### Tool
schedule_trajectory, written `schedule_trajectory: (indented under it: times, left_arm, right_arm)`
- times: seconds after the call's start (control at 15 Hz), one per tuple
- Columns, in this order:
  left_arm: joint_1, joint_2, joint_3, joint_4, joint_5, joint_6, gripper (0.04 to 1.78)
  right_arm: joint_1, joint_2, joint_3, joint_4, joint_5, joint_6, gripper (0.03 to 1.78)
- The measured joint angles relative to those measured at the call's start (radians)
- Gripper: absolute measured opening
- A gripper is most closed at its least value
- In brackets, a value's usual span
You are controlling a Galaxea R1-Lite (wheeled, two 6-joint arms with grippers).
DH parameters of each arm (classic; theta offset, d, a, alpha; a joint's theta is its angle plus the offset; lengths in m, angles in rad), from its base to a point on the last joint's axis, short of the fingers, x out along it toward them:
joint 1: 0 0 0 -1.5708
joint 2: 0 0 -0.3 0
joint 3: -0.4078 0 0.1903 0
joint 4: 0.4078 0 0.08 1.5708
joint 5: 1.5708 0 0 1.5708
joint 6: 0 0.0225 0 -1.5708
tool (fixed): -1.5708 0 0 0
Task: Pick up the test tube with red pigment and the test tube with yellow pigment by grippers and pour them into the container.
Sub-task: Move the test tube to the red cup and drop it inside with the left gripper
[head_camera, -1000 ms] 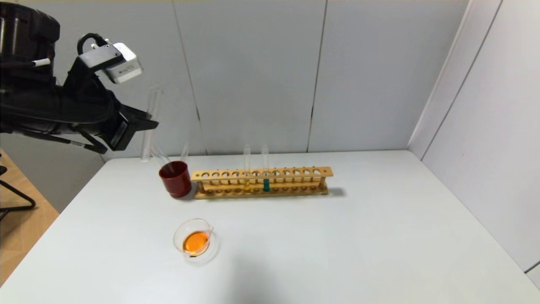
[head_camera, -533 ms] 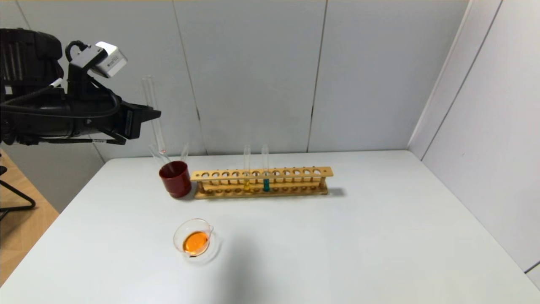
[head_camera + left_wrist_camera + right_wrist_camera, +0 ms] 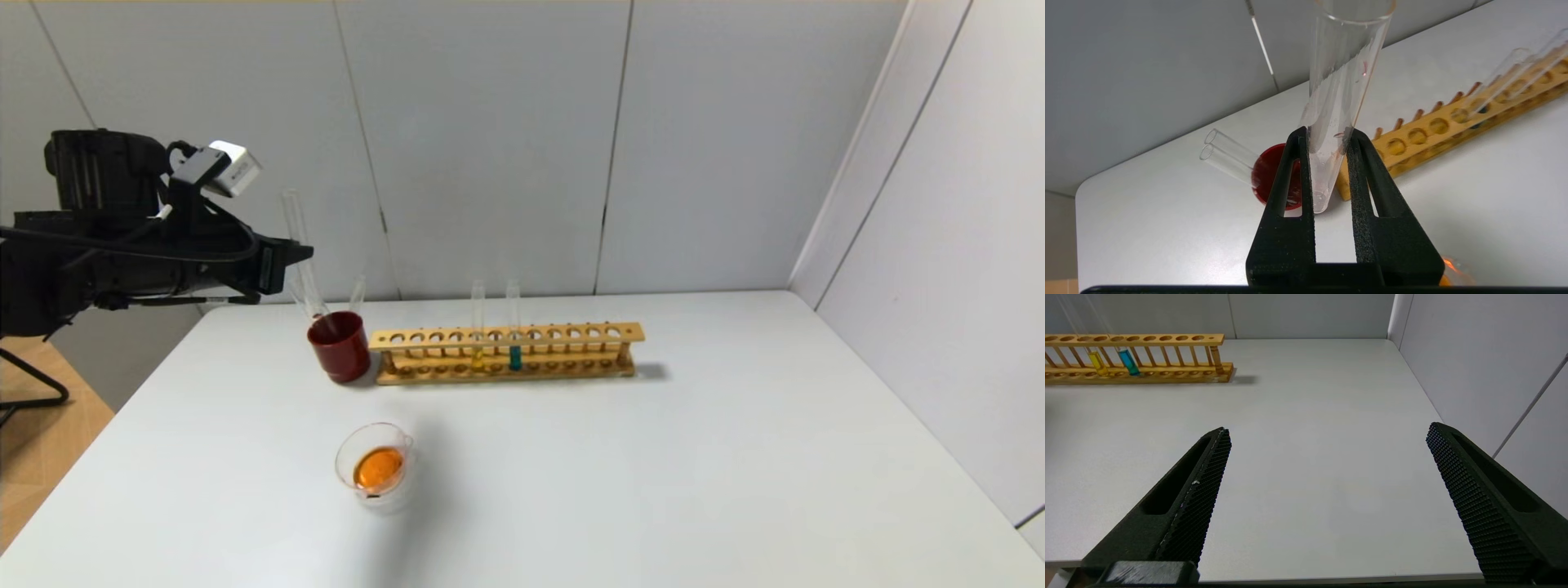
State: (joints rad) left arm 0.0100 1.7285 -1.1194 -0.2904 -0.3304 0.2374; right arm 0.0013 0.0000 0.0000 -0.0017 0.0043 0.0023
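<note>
The robot's left gripper needs to put the test tube with red pigment into the red cup, at the side (image 3: 348, 325) (image 3: 1296, 172) nearest the wooden rack.
My left gripper (image 3: 287, 255) is shut on the test tube with red pigment (image 3: 299, 237), which stands nearly upright. The tube holds only faint red traces (image 3: 1343, 61), and its rounded bottom hangs at the rim of a dark red cup (image 3: 339, 347). In the left wrist view the black fingers (image 3: 1294, 171) clamp the tube's lower part. The container (image 3: 349, 447) sits on the table near me with orange liquid in it. A tube with yellow liquid (image 3: 478, 347) stands in the wooden rack (image 3: 571, 335); I cannot tell whether it is the bright one. My right gripper (image 3: 1329, 430) is open and empty over bare table.
Three empty clear tubes (image 3: 1224, 153) lean in the red cup (image 3: 1265, 171). A teal-liquid tube (image 3: 515, 355) stands in the rack beside the yellow one. The rack also shows in the right wrist view (image 3: 1167, 338). Grey walls close the back and right.
My left arm has come down and towards the red cup. The held tube went from leaning slightly right to leaning slightly left at its top, and its bottom has dropped to the cup's rim.
</note>
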Motion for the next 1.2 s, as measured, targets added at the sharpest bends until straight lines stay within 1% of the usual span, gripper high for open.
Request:
schedule_trajectory:
  times: [0.33,0.67,1.13,1.2]
  left_arm:
    - [0.023,0.08,0.008,-0.06,0.001,-0.005,0.3]
    - [0.019,0.194,0.009,-0.238,0.009,-0.01,0.3]
    - [0.017,0.255,0.01,-0.256,0.001,-0.011,0.3]
    - [0.017,0.258,0.011,-0.257,0.001,-0.013,0.33]
  right_arm:
    - [0.0,0.0,0.0,0.0,0.0,0.0,1.75]
    - [0.0,0.0,0.0,0.0,0.0,0.0,1.75]
    - [0.0,0.0,0.0,0.0,0.0,0.0,1.75]
    - [0.0,0.0,0.0,0.0,0.0,0.0,1.75]
